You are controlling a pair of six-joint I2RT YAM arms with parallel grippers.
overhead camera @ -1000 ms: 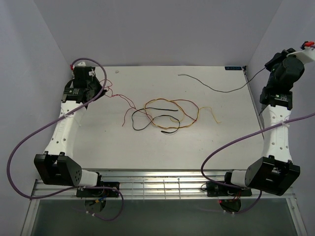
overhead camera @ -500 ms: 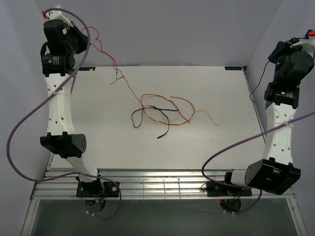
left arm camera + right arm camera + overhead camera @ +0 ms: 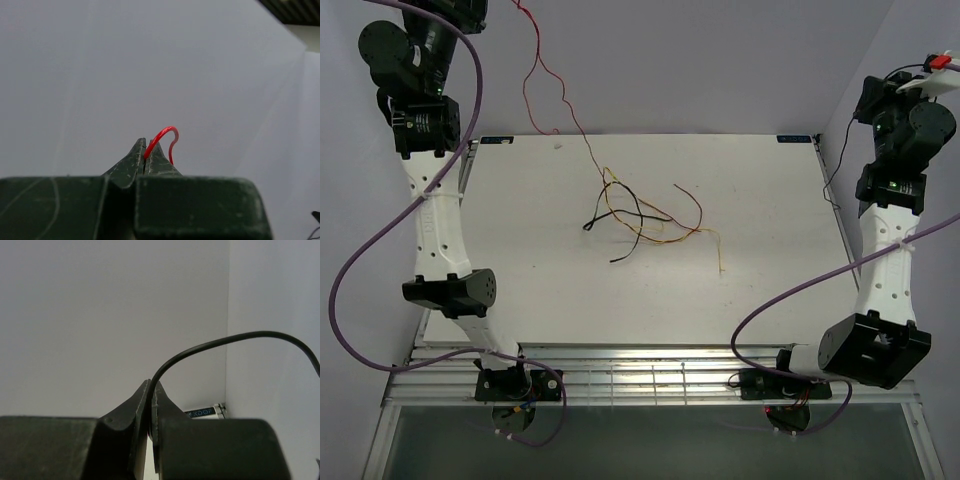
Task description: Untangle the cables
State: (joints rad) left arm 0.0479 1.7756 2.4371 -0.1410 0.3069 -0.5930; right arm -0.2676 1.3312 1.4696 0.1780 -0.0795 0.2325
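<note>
Next, I set the red cable on the white table's back corner (image 3: 529, 156), beside the dark label nearest my left gripper.
A tangle of thin red, black and yellow cables (image 3: 638, 215) lies on the white table (image 3: 520, 280) at mid-back. The red cable (image 3: 542, 75) rises taut from the tangle to the top left, where my raised left arm runs off the top edge. In the left wrist view my left gripper (image 3: 145, 150) is shut on that red cable (image 3: 167, 131). My right gripper (image 3: 151, 390) is shut on a separate black cable (image 3: 225, 340). This black cable hangs by the right wall in the top view (image 3: 828, 178). A yellow cable's end (image 3: 720, 262) trails to the right.
Grey walls close in the table on the left, back and right. Thick purple hoses (image 3: 350, 270) loop from both arms. A metal grate (image 3: 640, 375) runs along the near edge between the arm bases. A small label (image 3: 200, 412) sits at the table's back right corner.
My left arm has risen higher with the red cable, pulling it taut. The tangle has slid toward the back left and drawn tighter. The right arm has lifted its black cable off the table.
</note>
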